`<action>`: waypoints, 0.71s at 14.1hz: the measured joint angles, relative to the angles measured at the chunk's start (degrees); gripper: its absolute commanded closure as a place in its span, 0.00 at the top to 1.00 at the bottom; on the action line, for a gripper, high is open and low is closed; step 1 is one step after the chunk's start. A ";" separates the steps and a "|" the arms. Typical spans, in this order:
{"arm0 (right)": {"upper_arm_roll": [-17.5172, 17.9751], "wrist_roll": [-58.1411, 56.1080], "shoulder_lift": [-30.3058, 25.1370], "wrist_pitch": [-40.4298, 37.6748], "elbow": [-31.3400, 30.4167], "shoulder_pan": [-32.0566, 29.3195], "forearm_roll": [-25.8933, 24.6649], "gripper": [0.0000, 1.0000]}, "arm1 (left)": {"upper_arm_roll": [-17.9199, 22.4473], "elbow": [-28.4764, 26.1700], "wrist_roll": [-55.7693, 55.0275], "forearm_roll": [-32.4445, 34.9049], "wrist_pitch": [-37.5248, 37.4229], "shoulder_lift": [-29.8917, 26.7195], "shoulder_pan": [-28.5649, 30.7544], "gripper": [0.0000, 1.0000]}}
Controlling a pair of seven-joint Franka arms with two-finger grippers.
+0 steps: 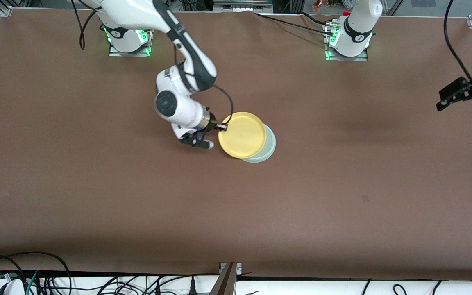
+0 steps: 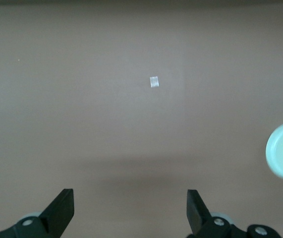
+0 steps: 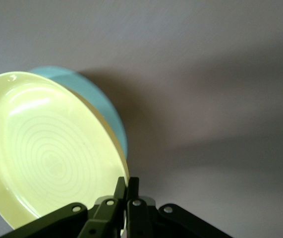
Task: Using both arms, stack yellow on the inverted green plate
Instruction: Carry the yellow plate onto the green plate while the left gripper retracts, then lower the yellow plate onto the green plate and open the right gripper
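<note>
I should let go of the yellow plate with my right gripper, squarely over the middle of the inverted pale green plate (image 1: 254, 138) (image 3: 57, 141).
The yellow plate (image 1: 242, 135) sits over the pale green plate (image 1: 266, 148), which lies on the table mid-way along it; only a crescent of green shows. My right gripper (image 1: 222, 127) is shut on the yellow plate's rim at the side toward the right arm's end. In the right wrist view the yellow plate (image 3: 47, 148) is pinched at its rim by the gripper (image 3: 127, 184), with the green plate (image 3: 96, 104) under it. My left gripper (image 1: 463, 96) is open and empty, raised over the left arm's end of the table; its wrist view shows its fingers (image 2: 61, 208) apart and the green plate's edge (image 2: 282, 150).
Brown table surface all round the plates. A small pale mark (image 2: 154, 82) lies on the table under the left gripper's view. Cables run along the table's near edge (image 1: 96, 282) and at the arms' bases.
</note>
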 measured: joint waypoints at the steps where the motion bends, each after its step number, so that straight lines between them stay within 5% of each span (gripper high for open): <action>1: -0.01 1.30 0.06 1.60 -0.33 1.12 0.25 0.00 | -0.02 -1.06 1.05 0.24 0.00 -0.85 0.05 1.00; 10: -0.03 2.92 3.23 8.80 -0.49 3.48 2.39 0.00 | 0.75 -1.13 4.07 3.93 0.09 0.11 -5.40 1.00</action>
